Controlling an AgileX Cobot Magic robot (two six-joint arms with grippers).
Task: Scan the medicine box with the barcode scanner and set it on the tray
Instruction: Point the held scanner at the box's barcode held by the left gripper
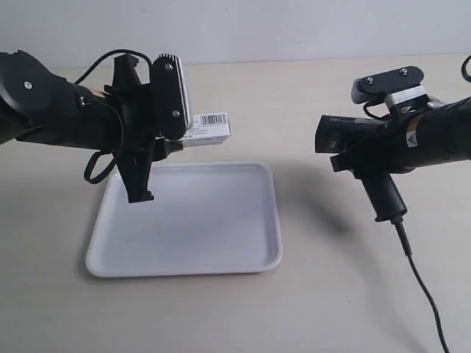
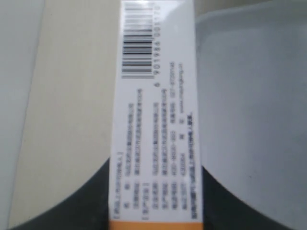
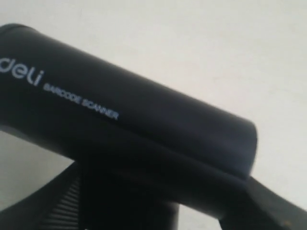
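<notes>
The robot's left gripper will set the medicine box down on the far half of the white tray [image 1: 184, 183].
The medicine box [image 1: 209, 128] is a white carton, held level above the far edge of the tray [image 1: 221, 243]. Its barcode end points toward the exterior view's right. My left gripper [image 1: 171, 140] is shut on the box. In the left wrist view the box [image 2: 156, 115] fills the middle, with its barcode far from the jaws and an orange band near them. My right gripper [image 1: 368, 151] is shut on the black barcode scanner [image 1: 360, 147], whose head points toward the box across a gap. In the right wrist view the scanner [image 3: 129, 134] blocks most of the picture.
The scanner's thin black cable [image 1: 423, 287] hangs from the handle and trails over the beige table [image 1: 324, 294] toward the near right. The white tray holds nothing. A pale wall [image 1: 294, 26] stands behind the table.
</notes>
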